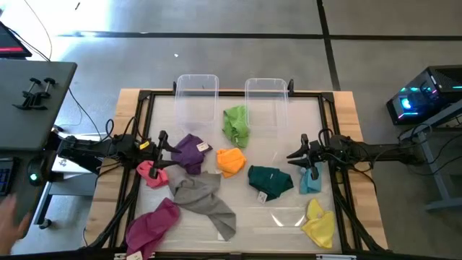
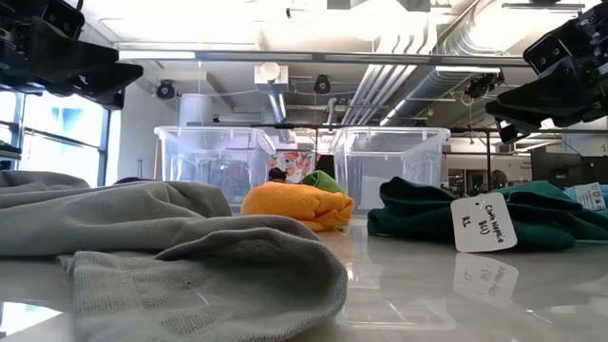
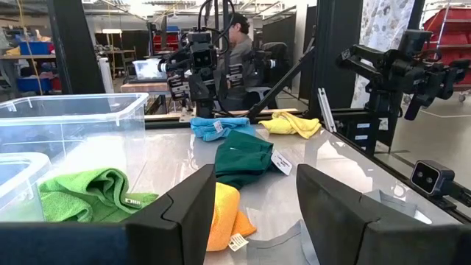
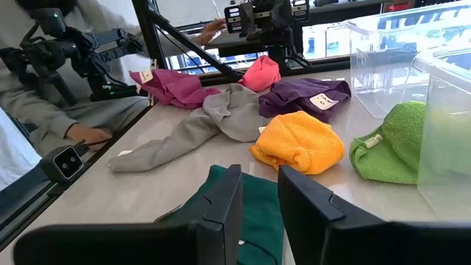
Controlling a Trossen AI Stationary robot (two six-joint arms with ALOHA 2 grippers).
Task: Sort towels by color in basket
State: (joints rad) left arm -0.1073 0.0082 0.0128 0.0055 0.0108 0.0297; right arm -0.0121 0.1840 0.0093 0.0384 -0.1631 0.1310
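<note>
My left gripper is going to close on the purple towel's side [image 1: 179, 154] that faces the pink towel, opposite the purple towel's white tag.
Nine small towels lie loose on the white table. In the high view they are light green [image 1: 236, 124], purple [image 1: 189, 152], orange [image 1: 231, 161], dark green [image 1: 271, 180], light blue [image 1: 310, 179], yellow [image 1: 319, 222], grey [image 1: 206, 198], magenta [image 1: 151, 225] and pink [image 1: 151, 173]. My left gripper [image 1: 163, 141] hovers open above the table, between the purple and the pink towel. My right gripper [image 1: 299, 153] hovers open beside the light blue towel, facing the dark green one [image 4: 250, 199]. Neither touches a towel.
Two clear plastic bins [image 1: 196, 94] [image 1: 267, 94] stand side by side at the table's far edge, with the light green towel lying in front of them. A black frame [image 1: 144, 97] runs round the table. A person's hand [image 4: 81, 134] rests at the table's left side.
</note>
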